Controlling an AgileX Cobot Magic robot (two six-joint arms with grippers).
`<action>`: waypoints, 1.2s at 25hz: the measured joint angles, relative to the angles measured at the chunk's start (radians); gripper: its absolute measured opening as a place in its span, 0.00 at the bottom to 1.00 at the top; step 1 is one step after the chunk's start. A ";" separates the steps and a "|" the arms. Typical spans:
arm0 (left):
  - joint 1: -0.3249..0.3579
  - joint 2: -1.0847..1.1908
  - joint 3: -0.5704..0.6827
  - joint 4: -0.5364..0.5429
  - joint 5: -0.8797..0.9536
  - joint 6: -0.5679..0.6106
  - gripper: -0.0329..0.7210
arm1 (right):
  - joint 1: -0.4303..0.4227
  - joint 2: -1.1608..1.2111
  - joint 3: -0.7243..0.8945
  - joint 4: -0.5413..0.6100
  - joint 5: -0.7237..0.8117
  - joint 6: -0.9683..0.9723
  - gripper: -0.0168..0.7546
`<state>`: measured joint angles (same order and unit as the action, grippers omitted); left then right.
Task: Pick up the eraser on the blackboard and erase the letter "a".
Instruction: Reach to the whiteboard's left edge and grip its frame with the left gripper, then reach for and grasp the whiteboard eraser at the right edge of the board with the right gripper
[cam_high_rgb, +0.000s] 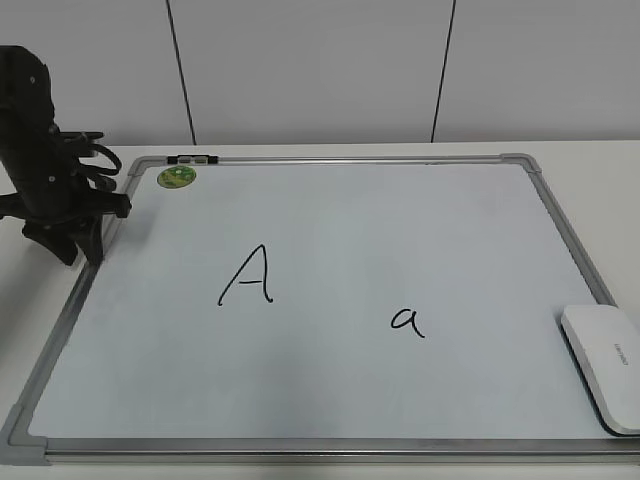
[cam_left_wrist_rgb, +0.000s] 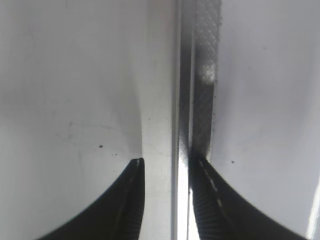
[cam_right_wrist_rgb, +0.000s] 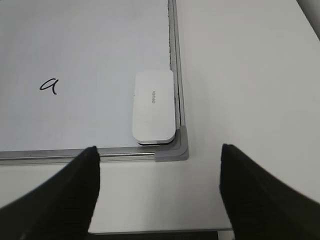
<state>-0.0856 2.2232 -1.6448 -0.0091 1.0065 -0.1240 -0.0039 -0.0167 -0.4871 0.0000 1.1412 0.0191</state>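
Observation:
I move my right gripper to the white eraser next and close it on its long sides at the middle (cam_high_rgb: 605, 368) (cam_right_wrist_rgb: 154, 106), next to the printed name.
The blackboard (cam_high_rgb: 330, 170) is a pale whiteboard with a silver frame, lying flat on the table. The letter "a" (cam_high_rgb: 408, 321) is written in black right of centre; it also shows in the right wrist view (cam_right_wrist_rgb: 49, 85). The white eraser (cam_high_rgb: 605, 365) lies on the board's near right corner, against the frame, and shows in the right wrist view (cam_right_wrist_rgb: 153, 106). My right gripper (cam_right_wrist_rgb: 160, 149) is wide open and empty, hovering short of that corner, apart from the eraser. My left gripper (cam_high_rgb: 78, 245) hangs over the board's left frame rail (cam_left_wrist_rgb: 182, 100), jaws slightly apart (cam_left_wrist_rgb: 169, 161) and empty.
A larger capital "A" (cam_high_rgb: 247, 275) is written left of centre. A round green magnet (cam_high_rgb: 177, 177) sits at the board's far left corner beside a small black-and-silver clip (cam_high_rgb: 192, 159). White table surface (cam_right_wrist_rgb: 250, 75) lies to the right of the board. A wall stands behind.

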 joint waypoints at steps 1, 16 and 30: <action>0.000 0.000 0.000 0.000 0.000 0.000 0.36 | 0.000 0.000 0.000 0.000 0.000 0.000 0.74; 0.000 0.009 -0.004 -0.020 0.000 0.000 0.24 | 0.000 0.000 0.000 0.000 0.000 0.000 0.74; 0.000 0.010 -0.006 -0.022 0.000 0.000 0.08 | 0.000 0.262 -0.035 -0.097 -0.090 0.000 0.74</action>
<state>-0.0856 2.2331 -1.6509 -0.0311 1.0065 -0.1240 -0.0039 0.2449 -0.5220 -0.0965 1.0507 0.0191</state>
